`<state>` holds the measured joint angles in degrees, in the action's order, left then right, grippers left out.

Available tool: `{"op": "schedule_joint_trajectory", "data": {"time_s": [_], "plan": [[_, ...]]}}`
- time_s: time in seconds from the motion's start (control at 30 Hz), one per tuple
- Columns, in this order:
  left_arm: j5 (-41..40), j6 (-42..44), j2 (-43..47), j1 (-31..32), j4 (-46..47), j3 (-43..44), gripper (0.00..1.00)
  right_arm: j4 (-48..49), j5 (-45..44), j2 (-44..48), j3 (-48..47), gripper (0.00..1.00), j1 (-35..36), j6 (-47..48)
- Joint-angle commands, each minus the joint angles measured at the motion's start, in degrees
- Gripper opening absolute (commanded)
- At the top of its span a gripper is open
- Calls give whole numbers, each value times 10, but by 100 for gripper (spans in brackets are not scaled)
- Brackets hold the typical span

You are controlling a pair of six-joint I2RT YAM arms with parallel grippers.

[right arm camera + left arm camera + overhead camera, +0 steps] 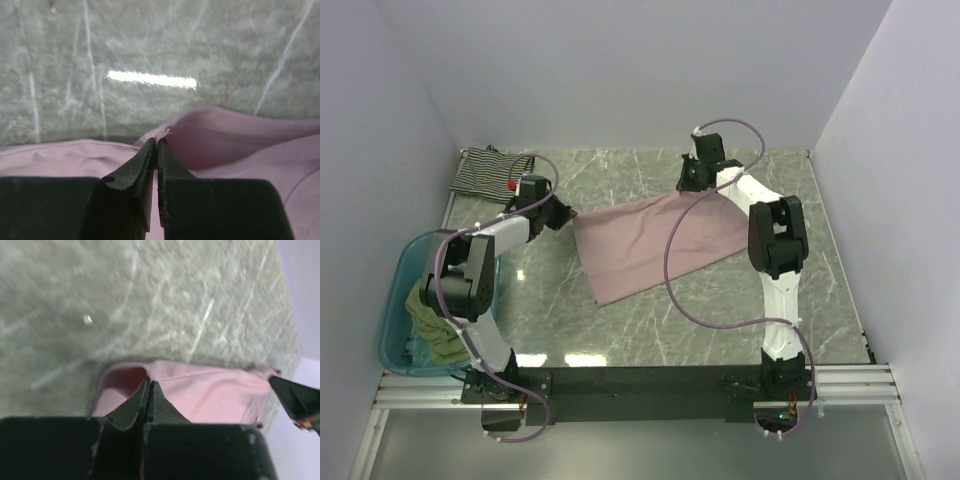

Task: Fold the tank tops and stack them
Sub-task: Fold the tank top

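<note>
Next, my right gripper lets go of the mauve-pink tank top's far edge on the top's own cloth, halfway [699, 231] toward the near edge of the tank top.
The mauve-pink tank top [655, 243] lies spread across the middle of the marble table. My left gripper [567, 214] is shut on its far left corner; the left wrist view shows the pink cloth [210, 395] pinched at the fingertips [149, 384]. My right gripper [688, 186] is shut partway along its far edge, with pink cloth [235, 135] bunched at the fingertips [156, 142]. The black-and-white striped tank top [485, 172] lies folded at the far left corner. The olive-green tank top [432, 325] sits crumpled in the tub.
A translucent blue plastic tub [408, 262] stands at the near left edge beside the left arm. White walls close in the table on the left, back and right. A black rail [650, 382] runs along the near edge.
</note>
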<state>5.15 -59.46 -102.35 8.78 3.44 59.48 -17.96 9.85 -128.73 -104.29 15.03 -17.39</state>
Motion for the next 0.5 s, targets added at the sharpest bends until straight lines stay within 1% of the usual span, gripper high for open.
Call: {"op": "schedule_joint_trajectory", "data": {"time_s": [0.0,0.1,0.33,0.47], "plan": [[-1,13,51,15,30,-24,1,39,-15,56,29,2,4,-7],[1,10,72,20,34,-50,1,48,-20,77,65,2,4,-9],[-5,5,123,44,34,-105,1,99,-35,155,190,1,4,-19],[-7,-1,151,50,36,-141,1,115,-38,180,234,1,4,-25]]}}
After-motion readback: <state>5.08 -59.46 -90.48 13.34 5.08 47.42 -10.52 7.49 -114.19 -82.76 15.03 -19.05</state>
